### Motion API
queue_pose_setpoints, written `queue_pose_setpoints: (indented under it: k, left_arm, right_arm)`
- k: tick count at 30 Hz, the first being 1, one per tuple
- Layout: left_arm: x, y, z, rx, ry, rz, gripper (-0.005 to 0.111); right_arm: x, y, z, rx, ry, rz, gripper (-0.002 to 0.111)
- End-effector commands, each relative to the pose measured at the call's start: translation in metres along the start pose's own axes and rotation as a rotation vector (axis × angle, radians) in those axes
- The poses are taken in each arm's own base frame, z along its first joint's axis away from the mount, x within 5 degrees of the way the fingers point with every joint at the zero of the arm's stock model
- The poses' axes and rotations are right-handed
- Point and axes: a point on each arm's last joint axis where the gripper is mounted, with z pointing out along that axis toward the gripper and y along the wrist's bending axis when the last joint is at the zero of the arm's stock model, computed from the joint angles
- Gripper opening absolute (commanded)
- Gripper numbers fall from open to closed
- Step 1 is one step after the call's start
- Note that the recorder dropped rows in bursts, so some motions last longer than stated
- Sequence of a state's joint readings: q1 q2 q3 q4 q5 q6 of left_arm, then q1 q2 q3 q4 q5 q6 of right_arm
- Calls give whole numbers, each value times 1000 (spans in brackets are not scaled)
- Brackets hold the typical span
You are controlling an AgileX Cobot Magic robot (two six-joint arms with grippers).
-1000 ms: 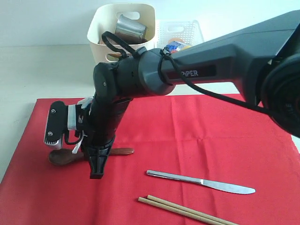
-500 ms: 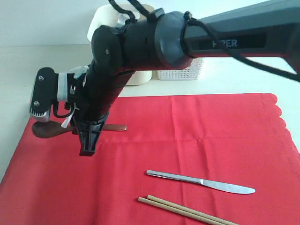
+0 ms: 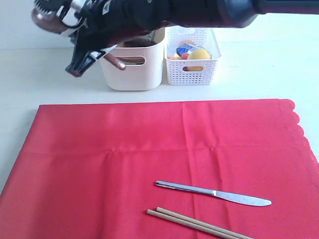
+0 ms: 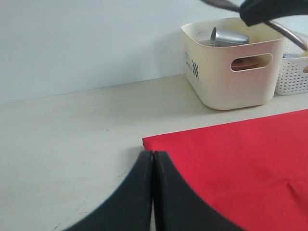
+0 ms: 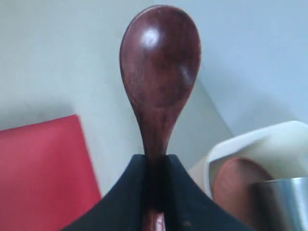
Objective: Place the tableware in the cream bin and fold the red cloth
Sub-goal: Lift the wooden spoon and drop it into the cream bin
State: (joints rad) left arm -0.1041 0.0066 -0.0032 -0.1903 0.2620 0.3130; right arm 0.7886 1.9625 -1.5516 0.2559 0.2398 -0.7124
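Note:
The dark brown spoon, now held high beside the bin, will go down from my right gripper between the wooden plate and the cream bin's front side [image 3: 128,59].
My right gripper [image 3: 79,59] hangs high at the back left, beside the cream bin [image 3: 134,74], shut on the dark brown spoon [image 5: 161,72]. The spoon's handle [image 3: 118,62] sticks out towards the bin's wall. The bin holds the steel cup [image 4: 228,36] and the wooden plate [image 5: 236,187]. On the red cloth [image 3: 164,149], spread flat, lie the silver knife [image 3: 214,193] and the chopsticks [image 3: 199,225] near the front edge. My left gripper [image 4: 153,155] is shut with nothing in it, high over the table at the cloth's corner [image 4: 149,140]. The bowl is out of view.
A white lattice basket [image 3: 192,72] with toy food stands right of the cream bin. The right arm's dark links [image 3: 199,10] span the top of the exterior view. Bare pale table [image 3: 50,74] lies behind and left of the cloth.
The right gripper has lifted the spoon off the cloth's left side and carried it up and back to beside the cream bin. Knife and chopsticks have not moved.

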Motion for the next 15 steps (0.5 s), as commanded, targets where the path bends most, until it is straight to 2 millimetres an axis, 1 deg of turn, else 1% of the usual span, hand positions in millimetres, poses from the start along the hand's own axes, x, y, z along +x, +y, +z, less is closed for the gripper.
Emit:
queue_pose_setpoints:
  k: [1, 2, 6, 11, 15]
  left_arm:
    - [1, 0, 0, -2, -5, 0, 2]
    - [1, 0, 0, -2, -5, 0, 2]
    - [1, 0, 0, -2, -5, 0, 2]
    - [1, 0, 0, -2, -5, 0, 2]
    - [1, 0, 0, -2, -5, 0, 2]
  right_arm:
    - [4, -40, -2, 171, -120, 130, 0]
    - [6, -50, -2, 212, -147, 151, 0]
    - [17, -70, 3, 309, -212, 227, 0]
    - [33, -83, 17, 435, -297, 326, 0]
    - [47, -87, 29, 482, -304, 360, 0]
